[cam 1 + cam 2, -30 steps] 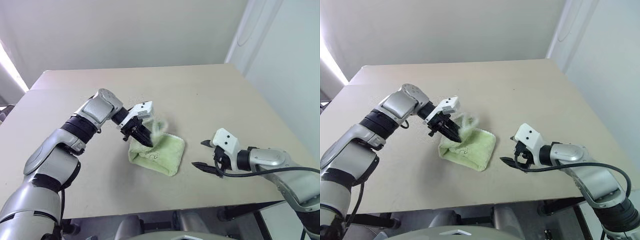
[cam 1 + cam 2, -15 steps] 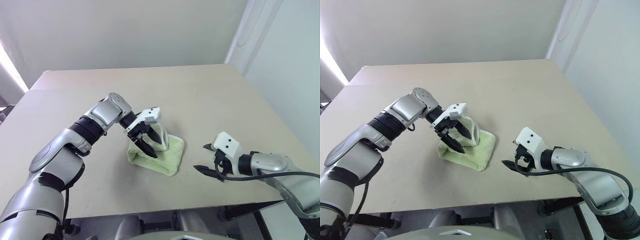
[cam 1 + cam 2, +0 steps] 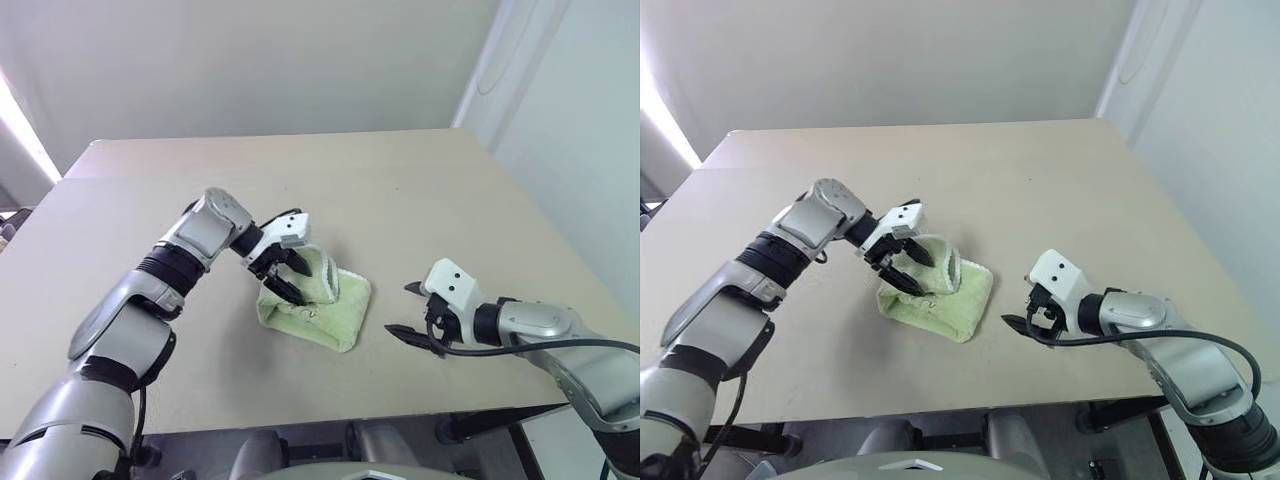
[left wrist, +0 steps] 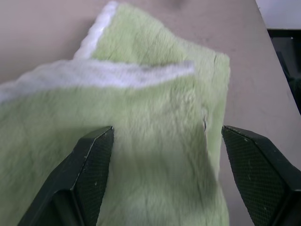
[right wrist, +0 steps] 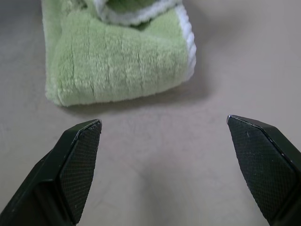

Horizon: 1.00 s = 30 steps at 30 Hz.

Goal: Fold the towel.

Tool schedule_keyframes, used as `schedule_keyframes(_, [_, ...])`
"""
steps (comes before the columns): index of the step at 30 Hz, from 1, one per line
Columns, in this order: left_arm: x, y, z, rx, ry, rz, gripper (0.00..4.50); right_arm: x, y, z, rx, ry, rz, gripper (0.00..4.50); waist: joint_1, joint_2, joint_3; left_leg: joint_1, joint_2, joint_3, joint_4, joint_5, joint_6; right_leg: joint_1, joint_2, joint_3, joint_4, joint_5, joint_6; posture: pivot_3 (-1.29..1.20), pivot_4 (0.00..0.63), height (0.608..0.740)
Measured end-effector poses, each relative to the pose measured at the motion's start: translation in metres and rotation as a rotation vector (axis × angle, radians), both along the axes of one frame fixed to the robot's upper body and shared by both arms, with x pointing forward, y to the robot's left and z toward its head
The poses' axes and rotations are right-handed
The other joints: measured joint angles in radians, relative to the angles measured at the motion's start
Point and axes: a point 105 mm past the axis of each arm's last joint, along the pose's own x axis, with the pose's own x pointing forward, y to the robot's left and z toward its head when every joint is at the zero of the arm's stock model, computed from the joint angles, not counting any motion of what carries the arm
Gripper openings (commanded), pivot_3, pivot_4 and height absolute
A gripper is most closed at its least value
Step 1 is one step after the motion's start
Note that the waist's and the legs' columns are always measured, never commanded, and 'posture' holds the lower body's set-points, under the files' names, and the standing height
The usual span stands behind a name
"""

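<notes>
The towel's top flap curls short of the lower layer's edge. My left gripper will pinch the flap's near corner (image 3: 329, 299) and pull it flat toward my right gripper.
The towel (image 3: 328, 308) is a light yellow-green terry cloth with white edging, lying as a small folded bundle on the table's middle. One flap curls loosely on top of it. My left gripper (image 3: 298, 280) hangs open just over the bundle's left part, with nothing between its fingers. In the left wrist view both fingers (image 4: 91, 172) stand wide apart over the towel (image 4: 155, 155). My right gripper (image 3: 400, 309) is open too, low over bare table to the right of the towel and apart from it. The right wrist view has the towel (image 5: 122, 61) ahead of its spread fingertips.
The beige table (image 3: 420, 190) stretches far behind and to both sides of the towel. Its front edge (image 3: 330, 418) runs close below the grippers. A pale wall and corner stand past the table's right side.
My left gripper has opened and let go of the raised towel flap, which now rests curled on the bundle. The right gripper has stayed put.
</notes>
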Motion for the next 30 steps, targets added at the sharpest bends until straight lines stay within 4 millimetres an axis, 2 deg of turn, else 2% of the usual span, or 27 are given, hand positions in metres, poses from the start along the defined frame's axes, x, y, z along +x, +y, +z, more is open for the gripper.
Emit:
schedule_keyframes(5, [-0.003,-0.008,-0.004,0.013,-0.019,-0.013,3.86,0.001,-0.002,-0.001,-0.009,-0.006,-0.012,4.5,-0.004,0.0,0.0,0.0,0.0,0.0,0.0,0.0,0.0,0.001,0.0,0.0,0.0,0.0,0.0,0.0,0.0,0.712])
schedule_keyframes(9, [-0.003,-0.009,-0.016,0.042,-0.029,-0.001,3.86,0.002,-0.003,-0.001,-0.02,-0.012,-0.021,4.5,-0.003,0.0,0.0,0.001,0.0,0.0,0.0,0.0,0.0,0.002,0.0,0.0,0.001,0.0,0.0,0.0,0.0,0.712])
schedule_keyframes(12, [-0.003,-0.01,-0.021,0.055,-0.042,0.003,3.29,0.003,-0.004,-0.002,-0.03,-0.016,-0.031,4.5,-0.002,0.0,0.0,0.001,0.0,0.0,0.0,0.0,0.0,0.003,0.0,0.0,0.001,0.0,0.0,0.0,0.0,0.712])
schedule_keyframes(21, [-0.002,-0.018,-0.016,0.012,-0.042,0.013,0.03,0.004,-0.006,-0.002,-0.038,-0.017,-0.041,4.5,-0.003,0.0,0.0,0.001,0.0,0.0,0.0,0.0,0.0,0.003,0.0,0.0,0.001,0.0,0.0,0.0,0.0,0.712])
schedule_keyframes(26, [-0.003,-0.01,-0.009,-0.012,0.002,0.016,0.03,0.005,-0.008,-0.004,-0.037,-0.009,-0.052,4.5,-0.004,0.0,0.0,0.001,0.0,0.0,0.0,0.0,0.0,0.003,0.0,0.0,0.001,0.0,0.0,0.0,0.0,0.712])
schedule_keyframes(30, [-0.003,-0.004,0.015,-0.08,0.036,0.038,0.03,0.006,-0.008,-0.004,-0.035,-0.011,-0.054,4.5,-0.004,0.0,0.0,0.001,0.0,0.0,0.0,0.0,0.0,0.003,0.0,0.0,0.001,0.0,0.0,0.0,0.0,0.712])
